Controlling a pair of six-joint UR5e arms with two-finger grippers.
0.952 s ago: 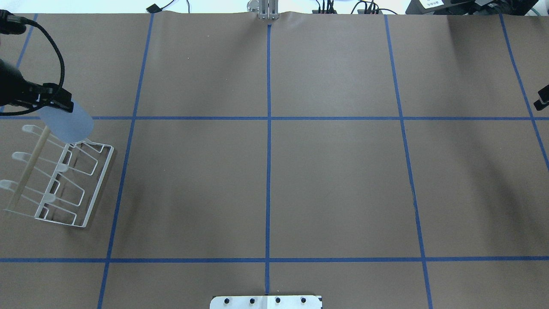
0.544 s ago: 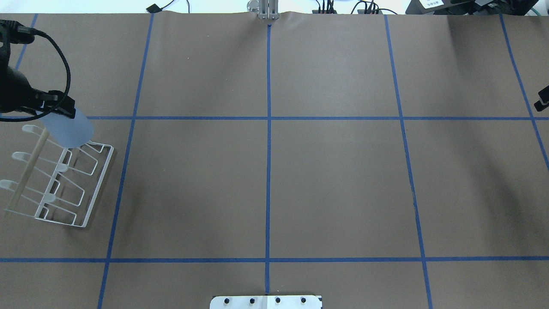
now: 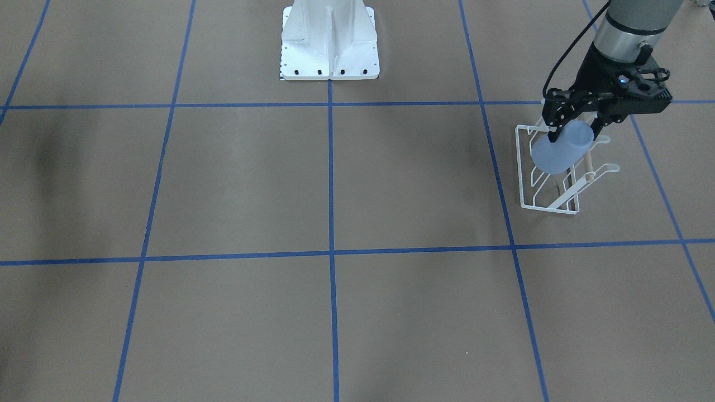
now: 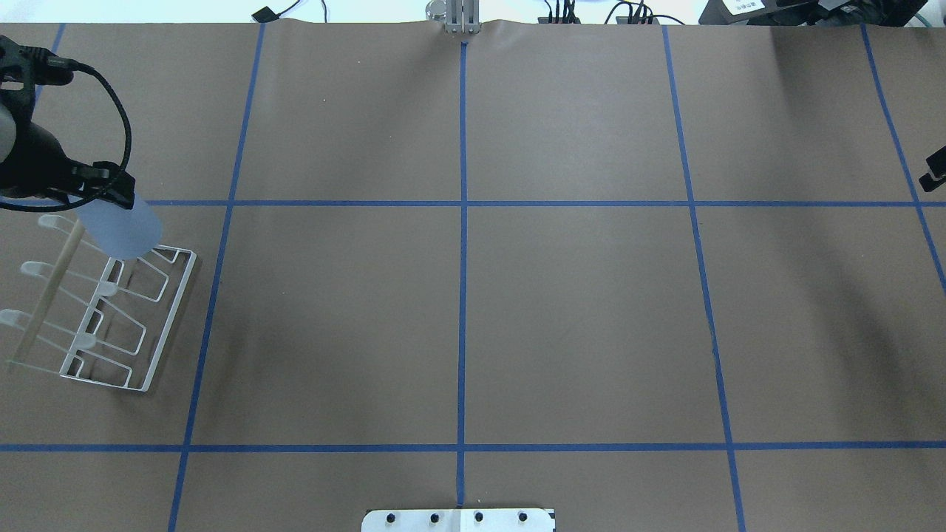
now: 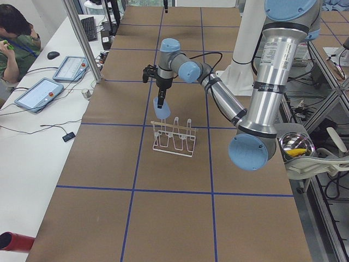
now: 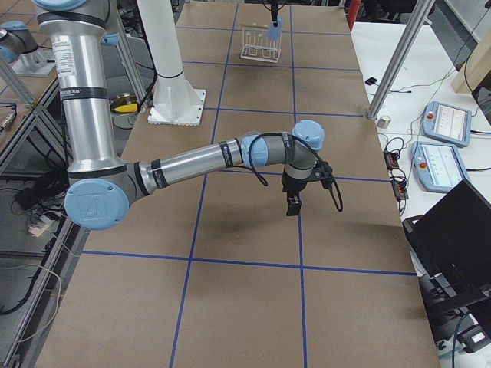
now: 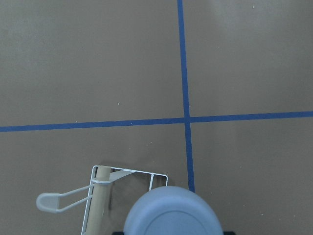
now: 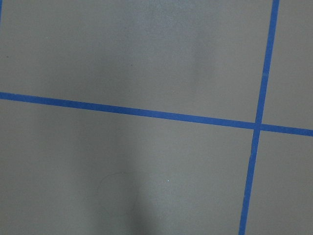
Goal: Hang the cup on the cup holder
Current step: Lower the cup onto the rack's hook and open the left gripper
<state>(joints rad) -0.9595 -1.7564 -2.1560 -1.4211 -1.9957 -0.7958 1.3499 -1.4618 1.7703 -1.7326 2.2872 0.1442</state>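
My left gripper will let go of the light blue cup on the cup holder's side (image 3: 539, 168) (image 7: 160, 210) across from the wooden rod.
My left gripper (image 4: 103, 198) is shut on the light blue cup (image 4: 124, 230) near its closed base. It holds the cup tilted, open end down, above the far end of the white wire rack (image 4: 159, 325). From the front, the gripper (image 3: 575, 129) carries the cup (image 3: 553, 155) over the rack (image 3: 525, 184). The left wrist view shows the cup's closed end (image 7: 171, 215) beside a prong and the wooden rod (image 7: 100, 196). I cannot tell whether the cup touches a prong. My right gripper (image 4: 935, 170) hovers at the table's right edge, only partly visible, with nothing seen in it.
Brown paper with blue tape lines (image 4: 463, 295) covers the table. The robot's white base plate (image 4: 458, 519) sits at the near edge. An operator (image 5: 16, 38) and tablets (image 5: 38, 93) are beside the table's far side.
My left gripper has shifted slightly down. The cup's open end has swung a little lower toward the rack. The right arm has not moved.
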